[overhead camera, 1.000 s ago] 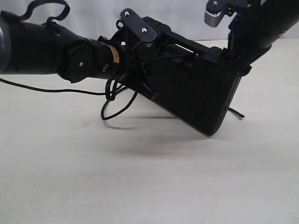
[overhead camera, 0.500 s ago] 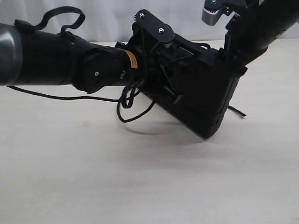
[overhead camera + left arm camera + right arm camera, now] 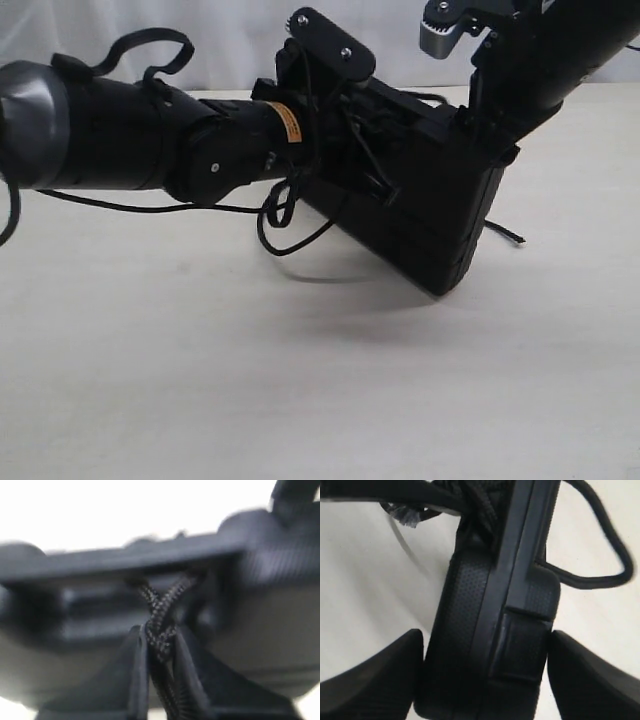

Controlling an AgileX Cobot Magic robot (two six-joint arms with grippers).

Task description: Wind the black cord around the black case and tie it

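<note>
My left gripper needs to open and take the black cord behind its frayed tip (image 3: 407, 516), because it now holds the cord where it crosses itself at the case's handle.
The black case (image 3: 430, 215) is held off the table, tilted, with its lowest corner close to the tabletop. My right gripper (image 3: 492, 128) is shut on its upper right edge; in the right wrist view the case (image 3: 490, 630) fills the gap between both fingers (image 3: 380, 680). My left gripper (image 3: 362, 150) is close to the case's handle side and is shut on the black cord (image 3: 161, 630), which crosses over itself just past the fingertips. A slack loop of cord (image 3: 290, 240) hangs below the left wrist. Another loop (image 3: 600, 575) and a frayed tip (image 3: 405, 515) lie beside the case.
A thin black strand (image 3: 120, 206) runs left across the beige table (image 3: 300, 400) from under the left arm. A short black end (image 3: 505, 235) pokes out behind the case's right side. A white backdrop closes off the far edge.
The left arm has pushed right toward the case, carrying the hanging cord loop with it. The case has shifted slightly left in the right gripper's hold.
</note>
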